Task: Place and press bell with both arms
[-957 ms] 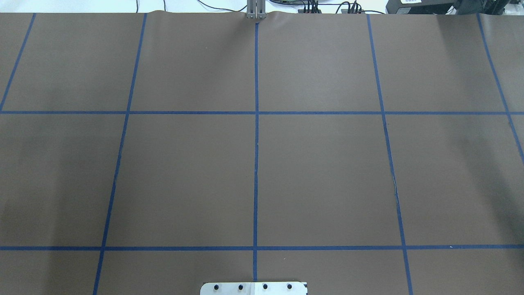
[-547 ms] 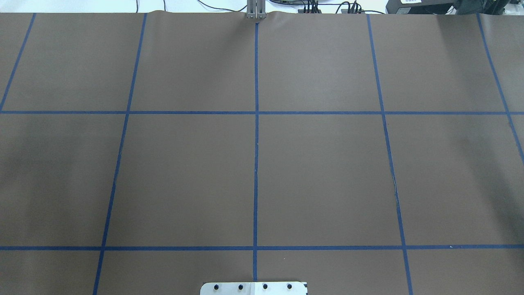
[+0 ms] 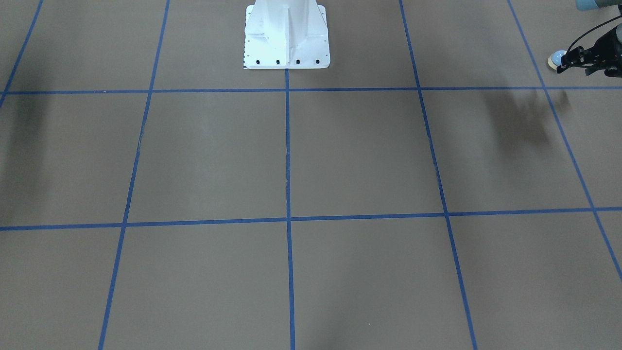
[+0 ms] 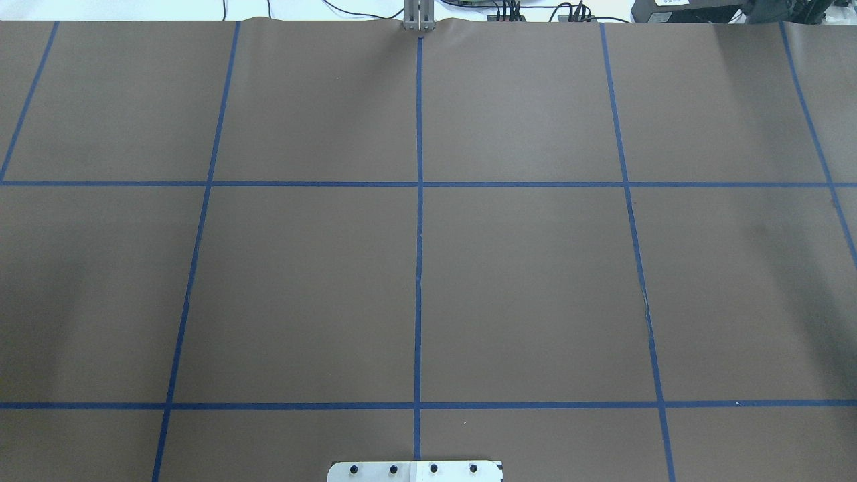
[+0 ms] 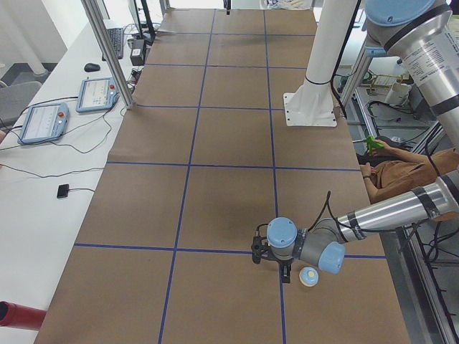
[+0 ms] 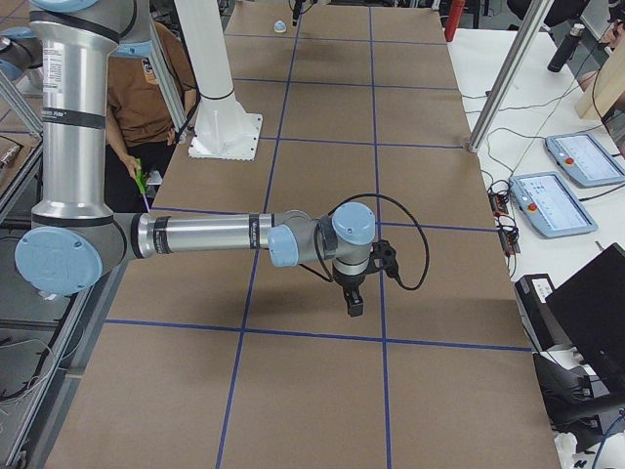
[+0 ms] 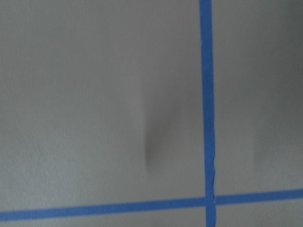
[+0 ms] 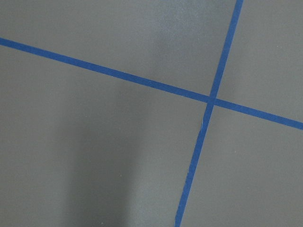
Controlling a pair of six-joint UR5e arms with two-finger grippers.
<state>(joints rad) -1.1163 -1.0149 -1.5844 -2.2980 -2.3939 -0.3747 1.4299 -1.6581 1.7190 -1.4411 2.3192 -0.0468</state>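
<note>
My left gripper will grip the bell's sides [image 3: 556,59] next, closing with its fingers across the light blue dome and cream base.
The bell [image 3: 555,59], light blue dome on a cream base, stands on the brown table near its end on my left side; it also shows in the exterior left view [image 5: 308,276] and far off in the exterior right view [image 6: 280,26]. My left gripper [image 3: 573,68] hangs low over the table right beside the bell, and its fingers look spread and empty [image 5: 271,266]. My right gripper [image 6: 354,305] points down from well above the table near the other end, and I cannot tell whether it is open or shut. Neither wrist view shows fingers or the bell.
The white pedestal [image 3: 286,34] is bolted at the robot's edge of the table. Blue tape lines grid the brown cover [image 4: 418,268]. A seated person [image 5: 401,172] is beside the robot. Tablets [image 6: 562,200] and cables lie on the white bench along the far side.
In the overhead view no arm or bell appears. Only the faint shadows at the left and right sides of the table shift slightly.
</note>
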